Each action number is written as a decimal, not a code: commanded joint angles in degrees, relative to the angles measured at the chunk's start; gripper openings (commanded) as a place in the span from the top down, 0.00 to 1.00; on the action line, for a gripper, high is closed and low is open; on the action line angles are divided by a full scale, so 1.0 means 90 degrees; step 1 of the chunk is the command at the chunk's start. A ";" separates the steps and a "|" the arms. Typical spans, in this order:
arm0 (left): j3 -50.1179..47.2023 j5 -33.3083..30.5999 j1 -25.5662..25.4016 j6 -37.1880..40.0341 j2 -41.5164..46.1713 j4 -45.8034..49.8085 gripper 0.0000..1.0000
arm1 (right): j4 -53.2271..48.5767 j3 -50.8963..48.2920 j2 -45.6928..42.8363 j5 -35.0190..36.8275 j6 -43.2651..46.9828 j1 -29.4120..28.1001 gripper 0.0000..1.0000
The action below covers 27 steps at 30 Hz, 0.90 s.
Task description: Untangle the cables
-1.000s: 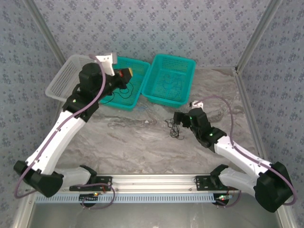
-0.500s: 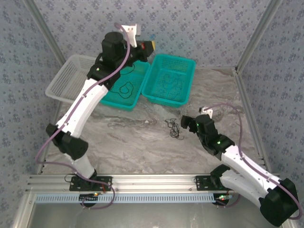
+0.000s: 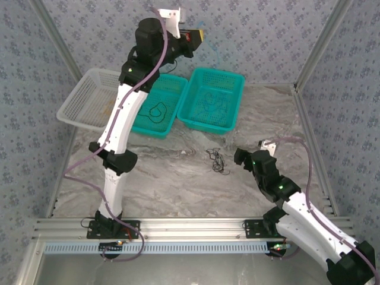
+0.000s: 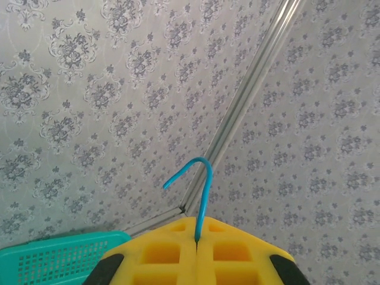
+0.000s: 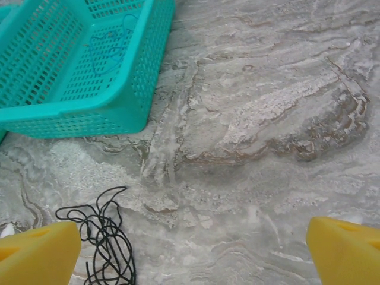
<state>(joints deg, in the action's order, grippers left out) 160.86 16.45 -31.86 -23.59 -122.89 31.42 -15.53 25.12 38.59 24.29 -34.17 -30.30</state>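
The robot's left gripper needs to release the thin blue cable inside the teal basket farther from the white basket (image 3: pixel 214 103). The cable is now high above the table.
A small black cable tangle (image 3: pixel 217 161) lies on the marble table in front of the baskets, and it appears at lower left in the right wrist view (image 5: pixel 104 243). My right gripper (image 3: pixel 239 157) (image 5: pixel 193 252) is just to its right, low over the table, open and holding nothing. My left gripper (image 3: pixel 199 37) (image 4: pixel 196 238) is raised high against the back wall, shut on a thin blue cable (image 4: pixel 205 190) that curls up out of the yellow pads. A black cable loop (image 3: pixel 156 111) lies in the left teal basket (image 3: pixel 174 122).
The right teal basket (image 3: pixel 233 119) (image 5: pixel 89 113) holds thin blue strands. A white basket (image 3: pixel 76 101) sits at the far left. Metal frame posts and patterned walls close in the table. Bare marble lies to the right of the tangle.
The left arm has lifted from the left teal basket up and to the right, carrying the blue cable. The right gripper has pulled back to the right, away from the black tangle.
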 commanded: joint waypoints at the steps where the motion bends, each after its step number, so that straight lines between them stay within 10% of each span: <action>1: -0.0691 0.0266 0.0024 -0.0043 0.0920 -0.0362 1.00 | -0.0182 -0.0104 -0.0114 0.0177 -0.0158 0.0068 0.00; 27: -0.0129 -0.0354 0.0333 0.0059 0.0689 -0.2063 1.00 | -0.0229 -0.0114 -0.0136 0.0181 -0.0295 0.0286 0.00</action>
<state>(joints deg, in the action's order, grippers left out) 158.60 13.69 -28.88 -23.51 -116.51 15.75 -16.56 24.56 38.00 24.29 -35.66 -28.18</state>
